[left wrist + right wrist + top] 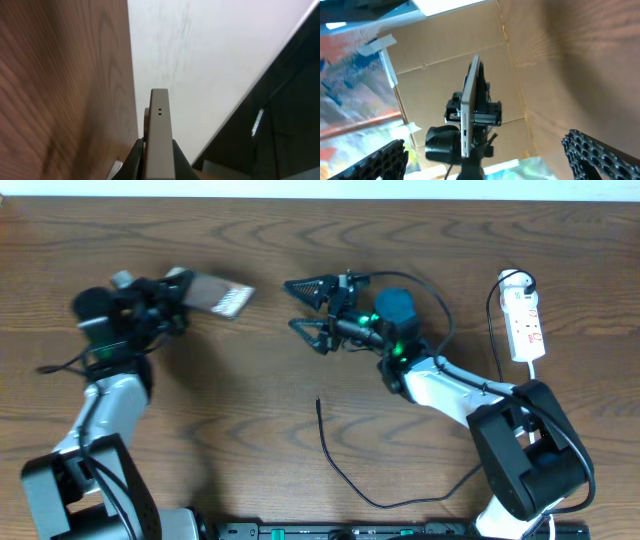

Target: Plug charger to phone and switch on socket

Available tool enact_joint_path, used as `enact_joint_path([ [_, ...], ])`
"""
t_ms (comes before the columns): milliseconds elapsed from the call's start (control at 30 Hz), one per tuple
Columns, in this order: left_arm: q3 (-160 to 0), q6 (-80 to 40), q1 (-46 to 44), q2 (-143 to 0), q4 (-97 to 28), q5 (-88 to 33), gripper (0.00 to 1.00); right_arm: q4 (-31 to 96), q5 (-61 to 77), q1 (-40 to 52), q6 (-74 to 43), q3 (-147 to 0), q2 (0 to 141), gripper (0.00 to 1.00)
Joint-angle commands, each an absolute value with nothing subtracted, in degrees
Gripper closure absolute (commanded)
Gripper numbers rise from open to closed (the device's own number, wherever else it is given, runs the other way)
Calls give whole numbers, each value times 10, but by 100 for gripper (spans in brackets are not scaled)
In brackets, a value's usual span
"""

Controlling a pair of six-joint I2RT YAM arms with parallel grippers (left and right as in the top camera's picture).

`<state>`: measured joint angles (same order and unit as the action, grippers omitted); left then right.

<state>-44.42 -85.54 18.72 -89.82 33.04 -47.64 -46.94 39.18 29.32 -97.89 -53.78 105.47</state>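
Note:
Next, my right gripper goes down to the charger's plug end (319, 408) on the table and closes there, just behind the charger's metal tip.
My left gripper (178, 288) is shut on the phone (222, 298) and holds it above the table at the far left, its free end pointing right. In the left wrist view the phone (159, 131) stands edge-on between the jaws (159, 167). My right gripper (310, 308) is open and empty, a little to the right of the phone and facing it. The right wrist view shows the phone (468, 107) edge-on between the spread fingers (490, 152). The charger (335, 462) lies loose on the table, its tip (318, 402) below the right gripper. The white socket (524, 320) lies at the far right.
A thick black robot cable (445, 315) loops over the right arm beside the socket. The table's back edge (320, 196) runs along the top. A dark rail (380, 530) lines the front edge. Cardboard (445, 60) fills the background of the right wrist view.

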Motion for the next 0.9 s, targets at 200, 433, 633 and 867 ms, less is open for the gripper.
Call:
enact_joint_path([
  [200, -448, -735, 298, -899, 419, -781, 93, -469, 483, 222, -742, -550, 1050, 1],
  [433, -448, -646, 281, -899, 487, -862, 93, -329, 635, 187, -592, -654, 1050, 1],
  [633, -448, -602, 267, -899, 492, -866, 93, 19, 630, 192, -364, -783, 1050, 1],
  [867, -448, -597, 267, -899, 492, -863, 93, 403, 338, 206, -247, -906, 1050, 1],
])
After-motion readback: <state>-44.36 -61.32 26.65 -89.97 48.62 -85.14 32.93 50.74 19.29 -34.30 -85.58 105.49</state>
